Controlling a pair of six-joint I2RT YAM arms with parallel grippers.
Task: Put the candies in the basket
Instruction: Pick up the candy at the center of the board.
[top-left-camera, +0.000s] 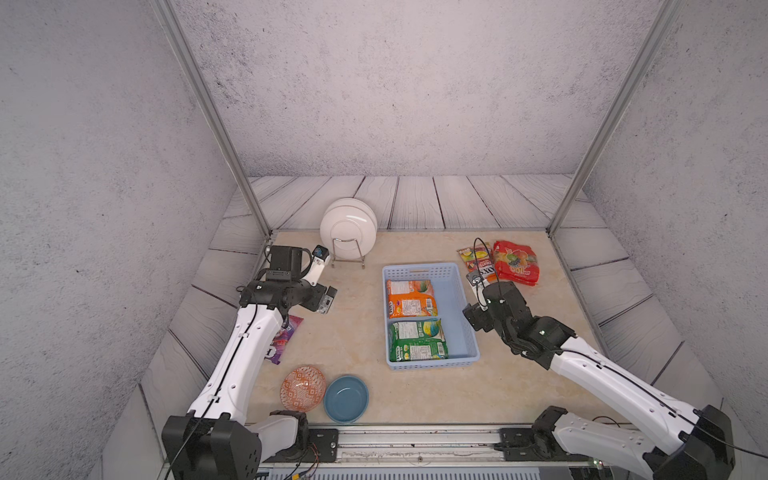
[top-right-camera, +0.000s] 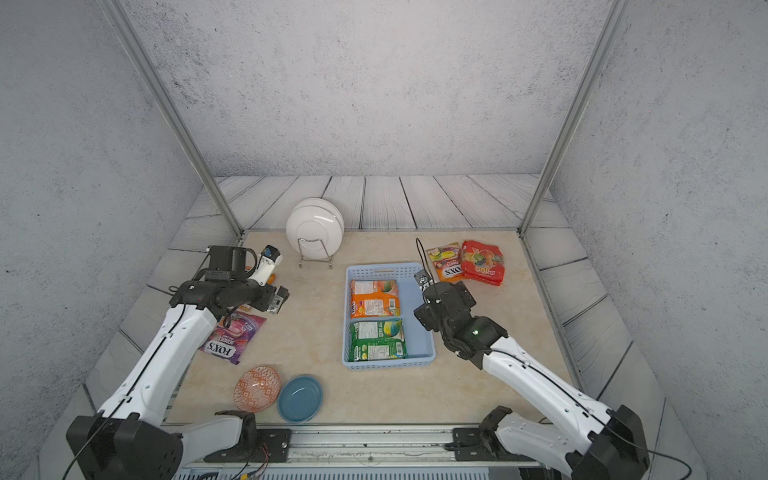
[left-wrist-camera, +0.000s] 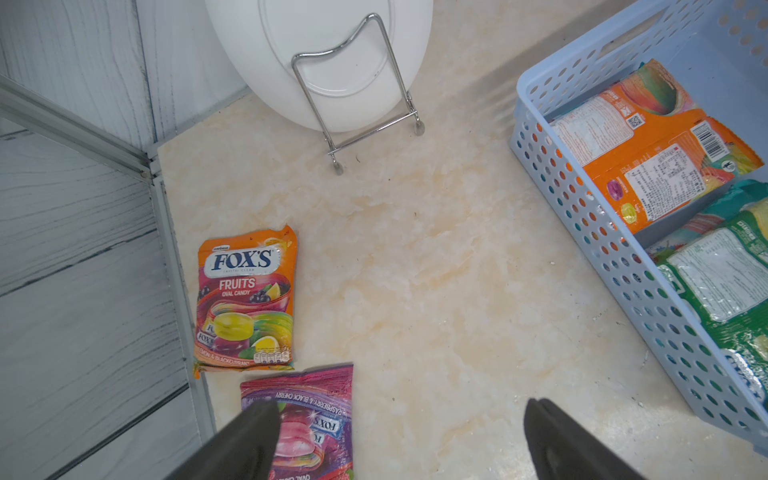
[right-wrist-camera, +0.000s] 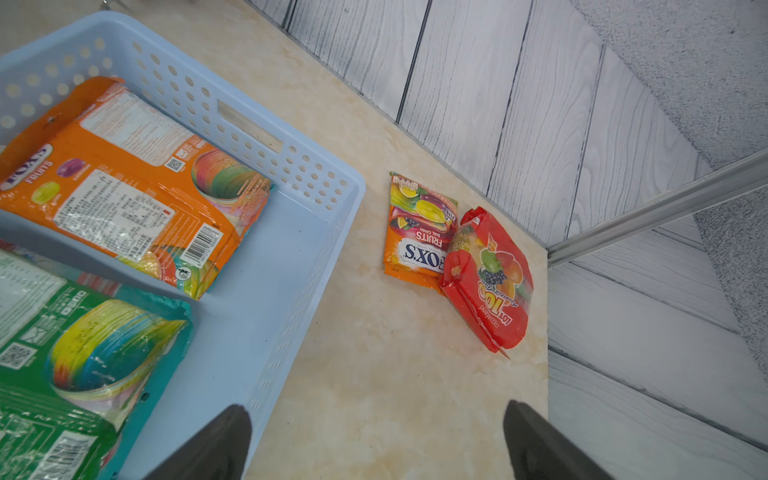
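Note:
The purple FOX'S bag is next for my left gripper, which should go to it and close on the middle of the bag's long edge (top-left-camera: 291, 339) (left-wrist-camera: 349, 467) facing the light blue basket.
The light blue basket (top-left-camera: 457, 291) stands mid-table and holds an orange candy bag (top-left-camera: 411, 299) and a green one (top-left-camera: 417, 340). On the table at the left lie a purple FOX'S bag (left-wrist-camera: 307, 415) and an orange FOX'S bag (left-wrist-camera: 247, 299). At the back right another orange FOX'S bag (right-wrist-camera: 419, 232) lies against a red fruit-printed bag (right-wrist-camera: 490, 278). My left gripper (left-wrist-camera: 399, 415) is open and empty, one finger above the purple bag, the other above bare table. My right gripper (right-wrist-camera: 376, 415) is open and empty, hovering over the basket's right wall and the table beside it.
White plates (top-left-camera: 348, 226) stand in a wire rack at the back left. An orange patterned bowl (top-left-camera: 302, 388) and a dark blue bowl (top-left-camera: 345, 398) sit near the front edge. Metal frame posts and walls close in the table's sides and back.

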